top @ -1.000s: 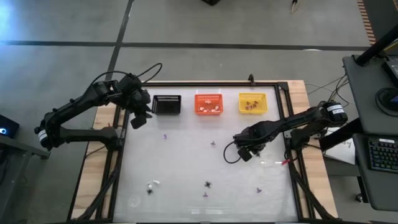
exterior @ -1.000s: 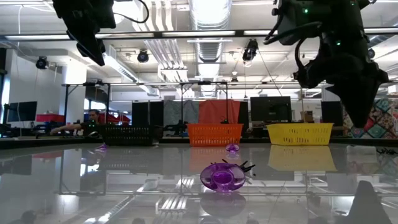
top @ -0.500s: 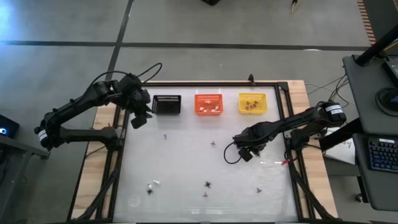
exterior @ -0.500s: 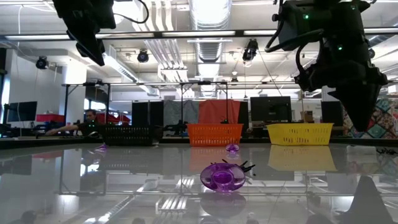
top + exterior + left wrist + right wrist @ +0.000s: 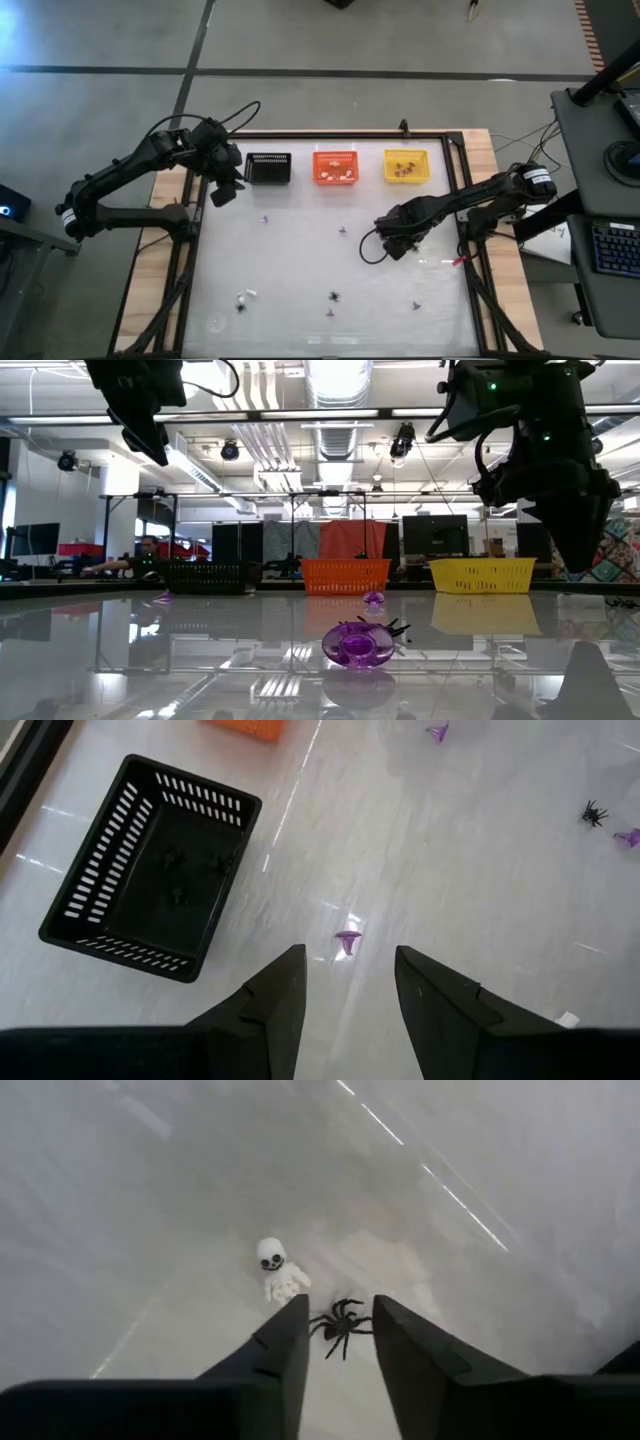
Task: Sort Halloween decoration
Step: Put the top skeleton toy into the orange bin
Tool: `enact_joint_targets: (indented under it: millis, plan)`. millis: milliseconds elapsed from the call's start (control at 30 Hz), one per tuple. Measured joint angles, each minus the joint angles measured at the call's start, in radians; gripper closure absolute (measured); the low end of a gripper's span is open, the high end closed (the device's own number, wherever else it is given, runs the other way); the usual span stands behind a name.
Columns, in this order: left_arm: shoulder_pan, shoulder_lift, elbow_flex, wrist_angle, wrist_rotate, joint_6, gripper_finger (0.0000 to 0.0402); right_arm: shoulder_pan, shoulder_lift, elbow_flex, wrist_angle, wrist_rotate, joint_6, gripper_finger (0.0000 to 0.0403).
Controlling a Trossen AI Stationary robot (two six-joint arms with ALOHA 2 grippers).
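Note:
With the black spider ahead of its fingers and the white figure off to one side, my right gripper should open wider and take the white figure's body (image 5: 286,1282).
Tiny Halloween decorations lie scattered on the white table: a black spider (image 5: 333,296), a white figure (image 5: 250,293) beside another black spider (image 5: 340,1326), and purple bits (image 5: 265,218) (image 5: 342,231). My right gripper (image 5: 390,244) hangs open above the table's right middle, holding nothing. Past its fingers (image 5: 340,1302) the right wrist view shows the spider and the white figure (image 5: 276,1270) lying on the table. My left gripper (image 5: 222,190) waits open by the black basket (image 5: 268,167). A purple bit (image 5: 348,940) lies on the table beyond the left gripper (image 5: 350,952).
Three baskets stand in a row at the far edge: the black one (image 5: 150,870) with spiders inside, an orange one (image 5: 336,166) and a yellow one (image 5: 406,166) with brownish pieces. A purple ring (image 5: 360,645) lies near the low camera. More purple bits (image 5: 416,304) lie near the front.
My right gripper has opened and shifted slightly toward the table's left, staying above the surface. Nothing on the table has visibly moved.

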Motion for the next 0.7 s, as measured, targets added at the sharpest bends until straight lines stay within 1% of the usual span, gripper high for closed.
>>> enact_joint_targets:
  millis: [100, 233, 600, 700]
  plan:
    - [0.000, 0.000, 0.000, 0.000, 0.000, -0.006, 0.0264, 0.000, 0.000, -0.004, 0.049, -0.004, -0.046, 0.0273]
    - [0.000, 0.000, 0.000, 0.000, 0.000, -0.007, 0.0264, 0.000, 0.000, -0.037, 0.146, -0.034, -0.081, 0.0257]
    - [0.000, 0.000, 0.000, 0.000, 0.000, -0.007, 0.0264, 0.000, 0.000, -0.137, 0.186, -0.038, -0.047, 0.0252]
    - [0.000, 0.000, 0.000, 0.000, 0.000, 0.001, 0.0264, 0.000, 0.000, -0.152, 0.234, -0.057, -0.054, 0.0252]
